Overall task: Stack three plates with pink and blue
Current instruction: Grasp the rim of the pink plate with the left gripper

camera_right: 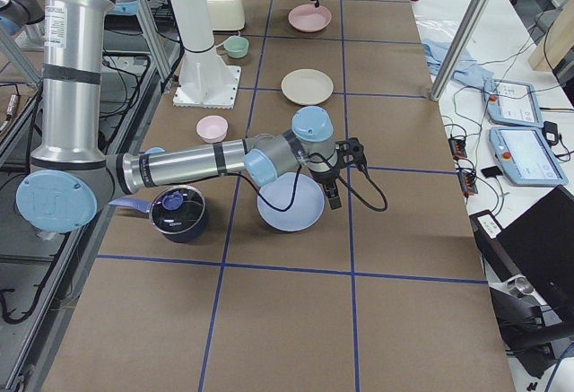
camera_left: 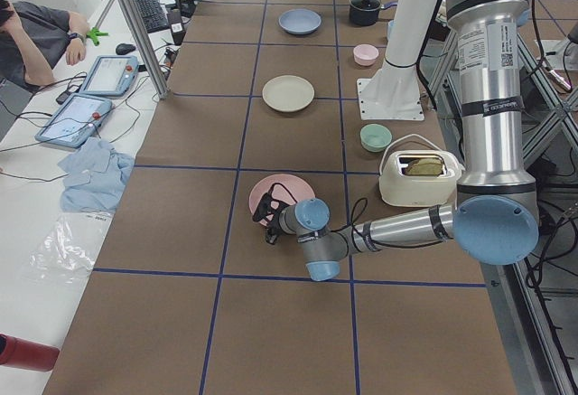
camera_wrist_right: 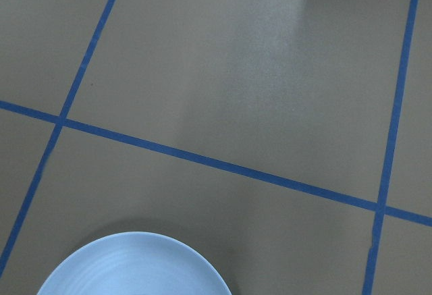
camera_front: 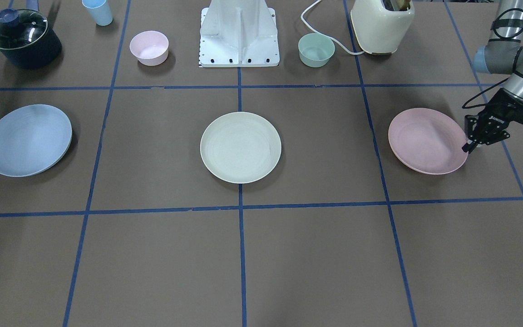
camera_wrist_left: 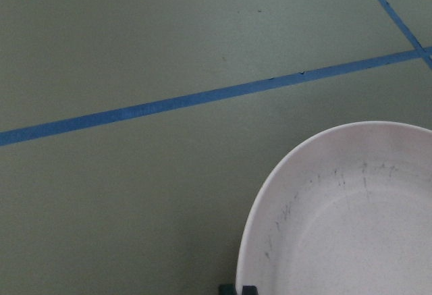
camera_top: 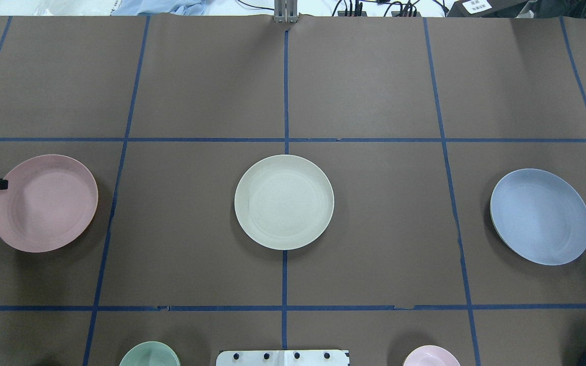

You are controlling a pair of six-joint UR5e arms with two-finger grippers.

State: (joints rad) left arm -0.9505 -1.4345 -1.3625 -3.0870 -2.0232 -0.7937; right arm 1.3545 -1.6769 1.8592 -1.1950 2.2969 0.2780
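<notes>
Next, my right gripper should grab the light blue plate by the plate's outer rim, on the side farthest from the cream-white plate.
The pale pink plate (camera_front: 427,141) lies at my left end of the table. My left gripper (camera_front: 469,146) is at its outer rim, jaws closed on the edge. The left wrist view shows the fingertips (camera_wrist_left: 247,289) together at the rim of the pink plate (camera_wrist_left: 344,221). The cream-white plate (camera_front: 240,147) lies in the middle. The light blue plate (camera_front: 27,140) lies at my right end. My right gripper (camera_right: 334,196) hovers beside it, apart from it. I cannot tell if it is open. Its wrist view shows only the blue plate's (camera_wrist_right: 135,268) edge.
Along the robot's side stand a lidded dark pot (camera_front: 23,38), a blue cup (camera_front: 98,11), a small pink bowl (camera_front: 149,47), a green bowl (camera_front: 316,50) and a cream toaster (camera_front: 382,25) with its cord. The robot's white base (camera_front: 239,34) stands between the bowls.
</notes>
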